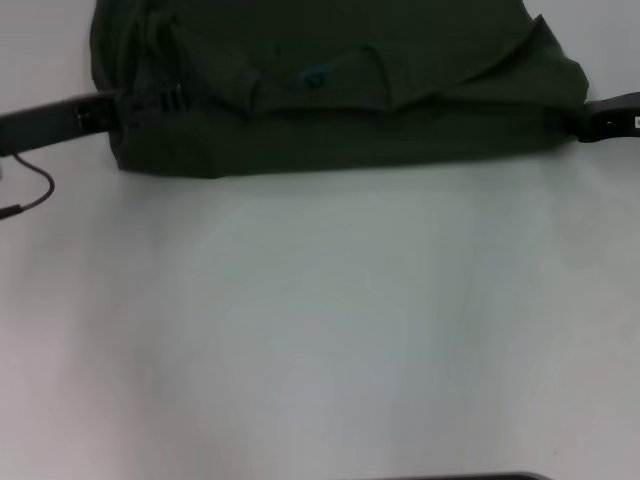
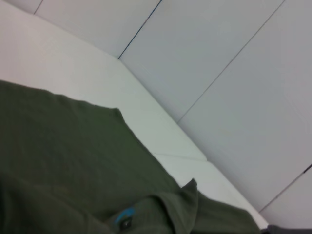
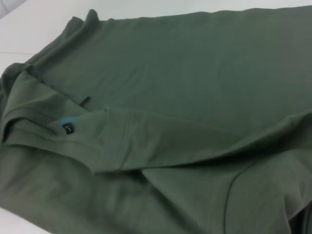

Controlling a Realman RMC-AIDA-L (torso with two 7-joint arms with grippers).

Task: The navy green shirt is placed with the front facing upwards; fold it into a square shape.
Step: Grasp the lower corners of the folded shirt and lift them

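Note:
The robot's left gripper should next grab the navy green shirt by its near corner [image 1: 125, 165], at the end opposite the right gripper.
The navy green shirt [image 1: 330, 110] lies bunched and partly folded at the far side of the white table, its collar and small blue neck label [image 1: 315, 77] facing up. No lettering shows. My left gripper [image 1: 168, 100] reaches in at the shirt's left edge and overlaps the cloth there. At the shirt's right edge is my right gripper [image 1: 582, 125], touching the cloth. In the left wrist view, the shirt [image 2: 73, 161] and the label [image 2: 126, 218] fill the near part of the picture. The right wrist view is filled by the shirt [image 3: 185, 97], with creased folds beside its label [image 3: 68, 126].
The white table [image 1: 320, 320] stretches bare from the shirt towards me. A thin black cable [image 1: 35, 190] loops below the left arm. A dark edge [image 1: 460, 477] shows at the table's near side. Beyond the table's far edge rises a panelled wall.

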